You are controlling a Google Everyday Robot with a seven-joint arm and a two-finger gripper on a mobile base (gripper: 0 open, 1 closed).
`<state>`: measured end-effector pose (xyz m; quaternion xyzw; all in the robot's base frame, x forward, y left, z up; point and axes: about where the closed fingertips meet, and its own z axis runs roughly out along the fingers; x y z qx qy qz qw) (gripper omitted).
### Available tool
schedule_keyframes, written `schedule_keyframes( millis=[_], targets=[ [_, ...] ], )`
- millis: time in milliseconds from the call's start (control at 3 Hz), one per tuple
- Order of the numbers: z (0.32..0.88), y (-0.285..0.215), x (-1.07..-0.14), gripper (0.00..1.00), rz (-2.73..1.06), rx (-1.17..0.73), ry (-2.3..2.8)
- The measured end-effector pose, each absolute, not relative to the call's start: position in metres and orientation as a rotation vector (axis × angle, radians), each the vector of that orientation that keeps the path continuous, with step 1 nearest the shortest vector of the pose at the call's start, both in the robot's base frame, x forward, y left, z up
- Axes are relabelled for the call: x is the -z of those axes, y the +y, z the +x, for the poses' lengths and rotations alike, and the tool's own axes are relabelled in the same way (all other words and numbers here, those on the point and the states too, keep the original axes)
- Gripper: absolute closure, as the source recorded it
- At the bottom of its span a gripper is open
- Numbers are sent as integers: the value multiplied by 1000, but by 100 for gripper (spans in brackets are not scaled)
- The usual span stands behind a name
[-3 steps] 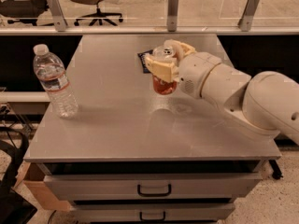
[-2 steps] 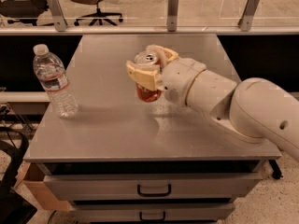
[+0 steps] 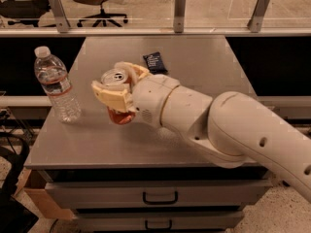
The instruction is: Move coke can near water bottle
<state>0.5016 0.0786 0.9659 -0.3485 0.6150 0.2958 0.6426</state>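
My gripper will release the coke can on the grey table (image 3: 92,131) beside the water bottle, a little toward the drawers. The can now hangs tilted above the table.
My gripper (image 3: 118,84) is shut on the coke can (image 3: 119,115), a small red can with a silver top. Its cream fingers (image 3: 112,96) wrap the can's upper half, so only the top and the red bottom show. The can hangs tilted a little above the grey table (image 3: 97,144), left of centre. The water bottle (image 3: 57,84), tall, clear, with a white cap and a thin reddish band, stands upright near the table's left edge, about a hand's width left of the can.
A dark blue snack packet (image 3: 155,62) lies on the table behind the gripper. My white arm (image 3: 233,130) crosses the right half of the table. A glass-and-post barrier (image 3: 179,11) runs behind the table. Drawers (image 3: 160,197) sit below the front edge.
My gripper has carried the coke can to the left and toward the front, away from the snack packet and closer to the water bottle. The bottle has not moved.
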Motion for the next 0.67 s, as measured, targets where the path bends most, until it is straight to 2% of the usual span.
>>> schedule_keyframes(
  millis=[667],
  targets=[
    [498, 134, -938, 100, -882, -734, 1413]
  ],
)
